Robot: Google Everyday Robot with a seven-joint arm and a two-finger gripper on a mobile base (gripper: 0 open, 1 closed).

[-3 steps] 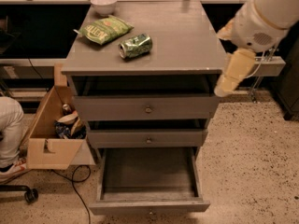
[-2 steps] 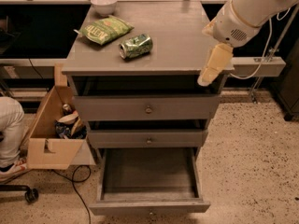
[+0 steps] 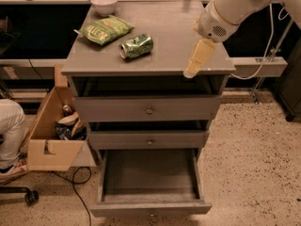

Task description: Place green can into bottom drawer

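Next, my gripper needs to go to the green can lying on the cabinet top and close around the can's middle (image 3: 138, 46).
The green can (image 3: 137, 46) lies on its side on the grey cabinet top (image 3: 174, 27), left of centre. The bottom drawer (image 3: 149, 179) is pulled open and looks empty inside. My gripper (image 3: 194, 68) hangs from the white arm over the cabinet top's front right part, to the right of the can and apart from it. It holds nothing that I can see.
A green chip bag (image 3: 104, 30) and a white bowl (image 3: 104, 4) sit at the back left of the top. The two upper drawers (image 3: 148, 110) are shut. A cardboard box (image 3: 51, 128) of items and a seated person's leg (image 3: 9, 131) are to the left.
The arm has swung left, from beside the cabinet's right edge to over its top, nearer the can. The can has not moved.
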